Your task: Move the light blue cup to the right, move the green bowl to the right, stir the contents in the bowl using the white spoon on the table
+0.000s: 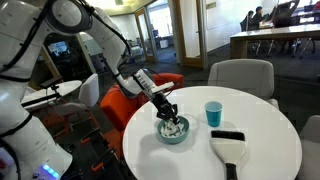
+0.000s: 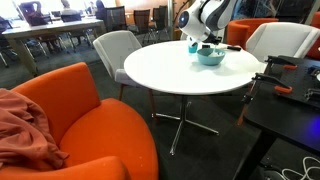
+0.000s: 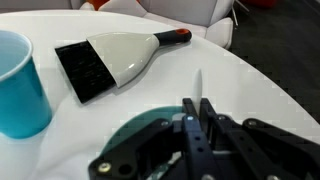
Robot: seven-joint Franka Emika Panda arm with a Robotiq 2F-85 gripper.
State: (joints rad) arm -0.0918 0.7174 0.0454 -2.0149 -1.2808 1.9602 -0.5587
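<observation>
Next, my gripper lets go of the white spoon on the white table (image 1: pixel 161 112) beside the green bowl, toward the orange armchairs.
The green bowl (image 1: pixel 173 133) sits on the round white table (image 1: pixel 262 125) with white lumpy contents (image 1: pixel 176 126) in it. My gripper (image 1: pixel 166 113) hangs right over the bowl, shut on the white spoon (image 3: pixel 198 86). The spoon's thin white end sticks out past the fingers (image 3: pixel 196 118) in the wrist view, where the bowl's rim (image 3: pixel 135 128) shows under the jaws. The light blue cup (image 1: pixel 213 113) stands upright beside the bowl and is at the left edge of the wrist view (image 3: pixel 18 85). In an exterior view the bowl (image 2: pixel 210 57) is below the gripper (image 2: pixel 205 42). The cup is visible there.
A white hand brush with black bristles and an orange-tipped handle (image 1: pixel 228 148) lies on the table near the bowl, and also shows in the wrist view (image 3: pixel 120 55). Grey chairs (image 1: pixel 240 75) and orange armchairs (image 2: pixel 90 110) ring the table (image 2: pixel 165 68).
</observation>
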